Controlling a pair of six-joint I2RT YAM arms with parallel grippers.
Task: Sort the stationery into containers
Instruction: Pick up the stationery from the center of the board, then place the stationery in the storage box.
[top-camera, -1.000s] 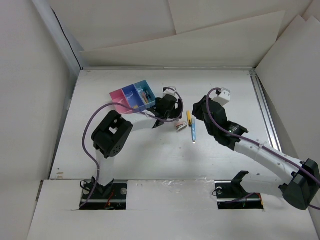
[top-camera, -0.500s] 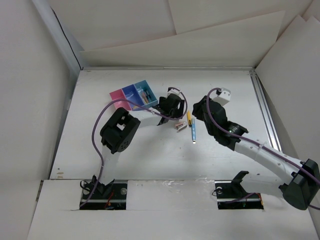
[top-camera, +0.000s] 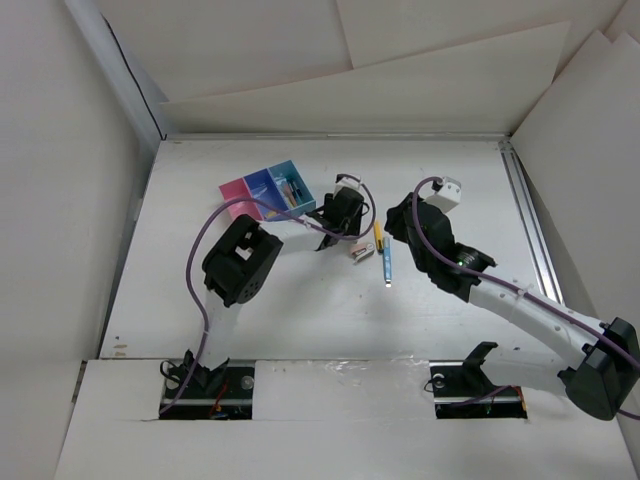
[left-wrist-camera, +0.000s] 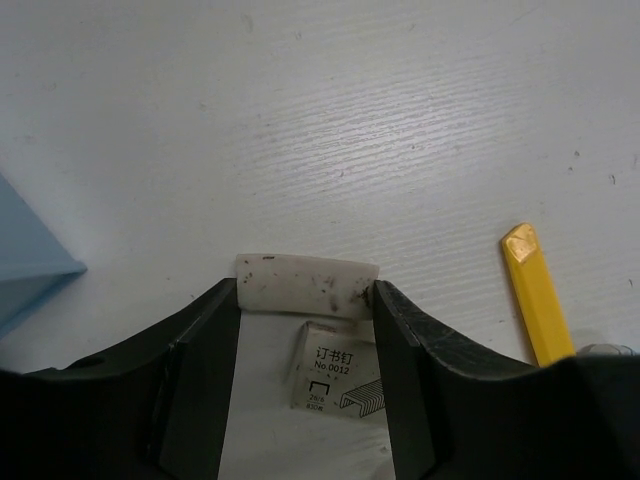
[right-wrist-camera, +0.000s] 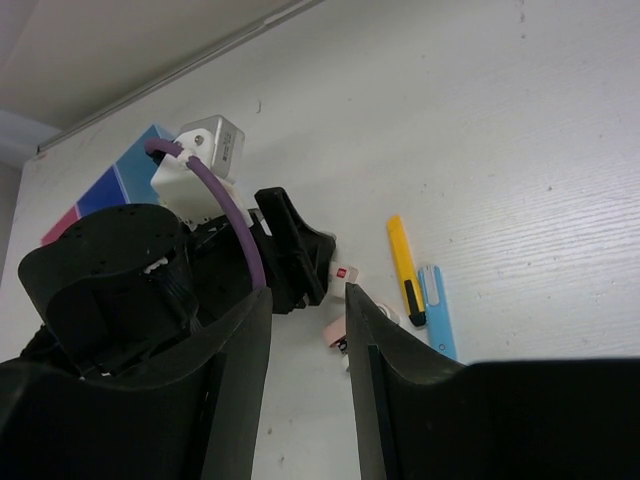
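Note:
I should release the dirty white eraser from my left gripper inside the dark blue container (top-camera: 270, 200), toward the container's near end.
My left gripper (left-wrist-camera: 305, 300) is shut on a dirty white eraser (left-wrist-camera: 305, 283), its fingertips at both ends. A small staple box (left-wrist-camera: 335, 375) lies on the table just under it. In the top view this gripper (top-camera: 352, 238) is right of the joined containers: pink (top-camera: 232, 190), dark blue (top-camera: 258, 180) and light blue (top-camera: 303, 200). A yellow cutter (top-camera: 378, 236) and a light blue pen (top-camera: 387, 265) lie side by side right of it. My right gripper (right-wrist-camera: 308, 295) is open and empty, hovering over these items (top-camera: 398, 222).
A pink stapler (right-wrist-camera: 335, 325) lies near the staple box. The light blue tray's corner (left-wrist-camera: 25, 265) shows at the left of the left wrist view. White walls ring the table, and a metal rail (top-camera: 530, 230) runs along its right side.
My left arm has lowered a little, and its gripper sits over the small items by the yellow cutter. The right arm has not moved.

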